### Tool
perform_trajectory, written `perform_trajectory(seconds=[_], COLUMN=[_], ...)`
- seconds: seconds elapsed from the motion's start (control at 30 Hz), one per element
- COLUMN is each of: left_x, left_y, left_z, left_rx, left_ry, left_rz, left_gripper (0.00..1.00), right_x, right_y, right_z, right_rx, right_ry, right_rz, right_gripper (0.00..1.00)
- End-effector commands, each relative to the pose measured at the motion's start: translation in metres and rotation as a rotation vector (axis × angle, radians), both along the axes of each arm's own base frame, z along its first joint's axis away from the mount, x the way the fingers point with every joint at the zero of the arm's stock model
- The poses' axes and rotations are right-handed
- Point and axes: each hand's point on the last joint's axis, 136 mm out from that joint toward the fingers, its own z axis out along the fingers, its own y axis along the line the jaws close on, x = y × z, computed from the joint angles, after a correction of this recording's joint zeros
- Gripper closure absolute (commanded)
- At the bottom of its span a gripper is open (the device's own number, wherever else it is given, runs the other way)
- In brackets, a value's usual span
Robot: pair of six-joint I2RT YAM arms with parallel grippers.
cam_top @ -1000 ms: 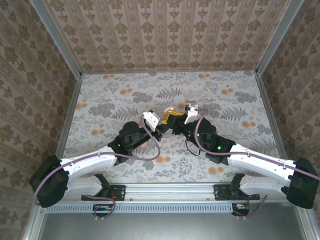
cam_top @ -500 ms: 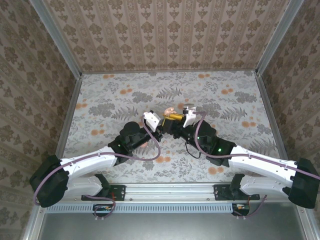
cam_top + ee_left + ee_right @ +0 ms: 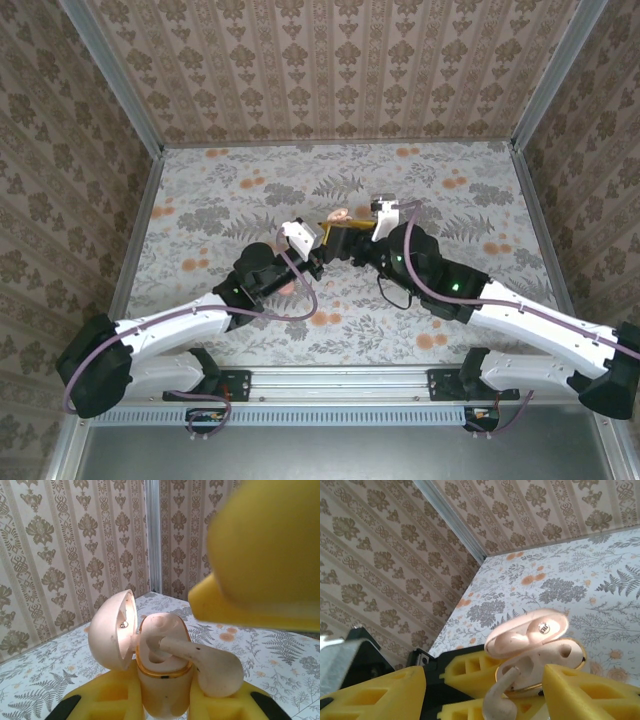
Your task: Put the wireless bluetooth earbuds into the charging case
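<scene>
The earbud's stem slants out of the slot, across the rim of the case, so next my right gripper grabs the earbud's head [image 3: 222,675] and pulls it clear, then sets it down on the table.
My left gripper [image 3: 162,702] is shut on the cream charging case [image 3: 161,680], which has a gold rim and stands upright between the yellow fingers. Its lid [image 3: 112,630] hangs open to the left. One cream-white earbud [image 3: 202,660] has its stem in a slot of the case and leans out to the right, its head resting on my left gripper's right finger. My right gripper [image 3: 482,680] is open, with the earbud [image 3: 499,700] and the case [image 3: 560,662] between its spread yellow fingers [image 3: 587,692], untouched. From above, both grippers [image 3: 322,246] [image 3: 352,232] meet mid-table at the case [image 3: 338,216].
The floral table [image 3: 200,200] is walled on three sides by patterned panels. Both arms stretch inward from the near rail. Orange blotches in the pattern dot the surface around the grippers.
My right gripper's jaws have spread apart and its arm has shifted a little toward the far wall. The left gripper still holds the case and has barely moved.
</scene>
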Motion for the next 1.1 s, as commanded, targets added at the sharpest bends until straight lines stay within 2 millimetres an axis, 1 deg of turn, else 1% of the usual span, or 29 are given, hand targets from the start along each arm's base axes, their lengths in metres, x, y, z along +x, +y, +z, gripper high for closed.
perform_trajectory(seconds=[0.0, 0.1, 0.23, 0.33, 0.53, 0.63, 0.83, 0.97, 1.0, 1.07], left_x=[-0.008, -0.009, -0.010, -0.009, -0.005, -0.001, 0.007, 0.007, 0.007, 0.008], left_y=[0.000, 0.000, 0.000, 0.003, 0.009, 0.012, 0.016, 0.016, 0.016, 0.016], left_z=[0.031, 0.030, 0.030, 0.030, 0.026, 0.022, 0.014, 0.012, 0.012, 0.012], left_rx=[-0.080, -0.079, -0.081, -0.077, -0.065, -0.053, -0.034, -0.021, -0.020, -0.019], left_ry=[-0.031, -0.019, -0.003, 0.004, 0.023, 0.042, 0.083, 0.091, 0.093, 0.093], left_rz=[-0.037, -0.052, -0.074, -0.074, -0.056, -0.040, -0.005, -0.004, -0.003, -0.001], left_gripper=[1.00, 1.00, 1.00, 1.00, 1.00, 1.00, 1.00, 1.00, 1.00, 1.00], right_x=[-0.006, -0.007, -0.010, -0.012, -0.018, -0.020, -0.016, -0.014, -0.015, -0.014], right_y=[-0.010, -0.015, -0.019, -0.020, -0.016, -0.010, 0.001, 0.010, 0.009, 0.012], right_z=[0.014, 0.022, 0.028, 0.026, 0.016, 0.010, -0.007, -0.010, -0.015, -0.018], right_rx=[0.017, 0.039, 0.055, 0.046, -0.019, -0.036, -0.094, -0.100, -0.120, -0.130], right_ry=[0.037, 0.058, 0.093, 0.138, 0.226, 0.259, 0.305, 0.320, 0.340, 0.351], right_rz=[0.001, 0.004, 0.038, 0.057, 0.086, 0.110, 0.126, 0.136, 0.137, 0.139], right_gripper=[0.36, 0.36, 0.40, 0.43, 0.49, 0.51, 0.55, 0.55, 0.54, 0.53])
